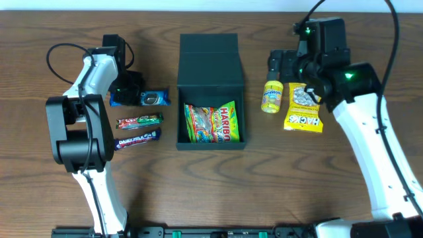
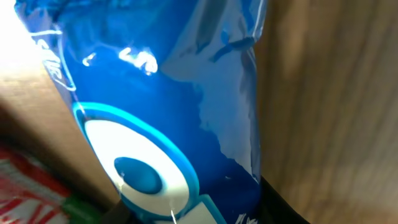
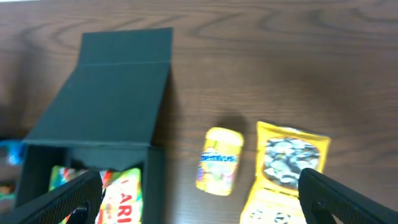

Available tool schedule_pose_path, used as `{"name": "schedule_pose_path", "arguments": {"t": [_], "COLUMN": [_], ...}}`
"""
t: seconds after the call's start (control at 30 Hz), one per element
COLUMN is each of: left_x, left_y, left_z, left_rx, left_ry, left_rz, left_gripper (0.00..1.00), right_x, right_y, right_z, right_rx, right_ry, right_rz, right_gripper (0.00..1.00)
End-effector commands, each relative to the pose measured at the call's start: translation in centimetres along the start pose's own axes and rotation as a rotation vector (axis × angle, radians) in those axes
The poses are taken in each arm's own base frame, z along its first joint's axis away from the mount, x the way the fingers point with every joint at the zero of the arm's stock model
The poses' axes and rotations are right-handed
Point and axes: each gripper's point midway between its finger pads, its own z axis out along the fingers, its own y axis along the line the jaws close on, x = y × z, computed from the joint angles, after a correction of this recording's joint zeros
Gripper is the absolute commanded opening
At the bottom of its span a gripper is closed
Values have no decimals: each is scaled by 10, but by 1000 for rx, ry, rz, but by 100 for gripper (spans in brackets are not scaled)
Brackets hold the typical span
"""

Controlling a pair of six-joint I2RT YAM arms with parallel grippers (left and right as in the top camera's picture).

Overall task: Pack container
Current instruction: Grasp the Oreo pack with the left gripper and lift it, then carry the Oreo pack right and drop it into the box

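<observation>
I need to drop the blue Oreo packet inside the container [image 1: 211,102] with my left gripper, between the Haribo packet and the open lid.
The dark teal container [image 1: 210,66] stands at the table's middle with its flap lid open to the back. A Haribo packet [image 1: 211,123] lies inside; the box also shows in the right wrist view [image 3: 106,93]. My left gripper [image 1: 130,89] is around the middle of a blue Oreo packet [image 1: 151,98]. In the left wrist view the packet [image 2: 168,93] fills the frame between the fingers [image 2: 193,214], which press on both its sides. My right gripper [image 1: 285,69] is open and empty, above a yellow Mentos bottle [image 3: 219,160] and a yellow Hacks bag [image 3: 287,165].
A red-green bar [image 1: 139,121] and a purple Dairy Milk bar [image 1: 137,139] lie left of the container, just in front of the Oreo packet. The Mentos bottle [image 1: 271,96] and Hacks bag [image 1: 304,108] lie right of the container.
</observation>
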Motion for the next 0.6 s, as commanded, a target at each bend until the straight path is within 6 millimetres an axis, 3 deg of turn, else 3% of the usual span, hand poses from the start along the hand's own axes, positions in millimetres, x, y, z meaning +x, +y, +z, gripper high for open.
{"name": "schedule_pose_path", "arguments": {"t": [0.0, 0.07, 0.27, 0.4, 0.57], "left_x": [-3, 2, 40, 98, 183], "left_y": [-14, -23, -68, -90, -82], "left_z": [-17, -30, -91, -113, -99], "left_rx": [19, 36, 158, 228, 200], "left_ry": [-18, -18, -45, -24, 32], "left_rz": [6, 40, 158, 243, 315], "left_gripper": [13, 6, 6, 6, 6], "right_x": [-8, -11, -10, -5, -5], "right_y": [-36, -55, -103, -118, -124], "right_z": [-2, -3, -8, -10, -11], "right_rx": [89, 116, 177, 193, 202], "right_ry": [-23, -29, -23, -8, -9], "right_rz": [65, 131, 252, 298, 309], "right_gripper": [99, 99, 99, 99, 99]}}
